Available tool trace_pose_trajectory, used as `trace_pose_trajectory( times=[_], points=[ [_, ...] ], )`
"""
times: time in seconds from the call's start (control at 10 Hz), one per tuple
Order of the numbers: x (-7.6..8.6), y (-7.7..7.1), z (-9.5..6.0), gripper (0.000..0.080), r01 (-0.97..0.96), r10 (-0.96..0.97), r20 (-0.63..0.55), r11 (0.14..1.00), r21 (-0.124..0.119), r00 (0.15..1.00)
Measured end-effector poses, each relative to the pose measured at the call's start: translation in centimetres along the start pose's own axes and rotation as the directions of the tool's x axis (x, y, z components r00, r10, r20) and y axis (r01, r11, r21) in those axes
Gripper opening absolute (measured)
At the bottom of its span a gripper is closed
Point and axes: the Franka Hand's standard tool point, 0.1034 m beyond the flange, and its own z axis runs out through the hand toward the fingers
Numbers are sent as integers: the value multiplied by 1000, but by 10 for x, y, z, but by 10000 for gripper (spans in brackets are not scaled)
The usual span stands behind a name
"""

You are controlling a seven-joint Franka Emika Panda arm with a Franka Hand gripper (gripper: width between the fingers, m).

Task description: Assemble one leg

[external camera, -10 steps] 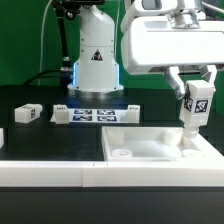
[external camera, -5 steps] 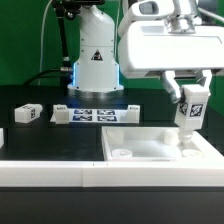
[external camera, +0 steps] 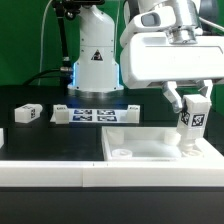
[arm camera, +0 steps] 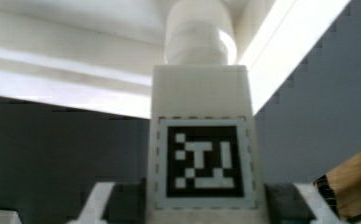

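Observation:
Next, my gripper needs to lower the upright leg into the white panel's corner [external camera: 191, 148] [arm camera: 200, 32], across from the round socket; it's too early to let go.
My gripper [external camera: 189, 106] is shut on the leg [external camera: 192, 120], a small white square post with a black-and-white tag on its face. It holds the leg upright, with the foot on the white panel [external camera: 150, 140] at the corner on the exterior view's right. In the wrist view the leg [arm camera: 203, 120] fills the middle between the two white fingers [arm camera: 100, 202], running away to the panel [arm camera: 88, 40]. A second leg [external camera: 27, 113] lies on the black table at the exterior view's left.
The marker board [external camera: 95, 113] lies in front of the robot base [external camera: 95, 60]. A white rail [external camera: 50, 170] runs along the front edge. A round socket [external camera: 122, 154] shows in the panel's near corner.
The gripper has come down, with the leg in it. The leg was higher. It is now lower, on the panel's corner.

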Motion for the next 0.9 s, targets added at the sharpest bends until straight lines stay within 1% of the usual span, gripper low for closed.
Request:
trace_pose_trajectory(
  times=[0.2,0.4,0.7,0.9],
  points=[
    [2,-3,3,292,2,-2,-35,1000,-5,999],
    [3,-5,5,291,3,-4,-42,1000,-4,999],
    [-8,-7,12,292,2,-2,-16,1000,2,1000],
    [-14,-7,13,292,5,-5,-21,1000,0,1000]
  ],
)
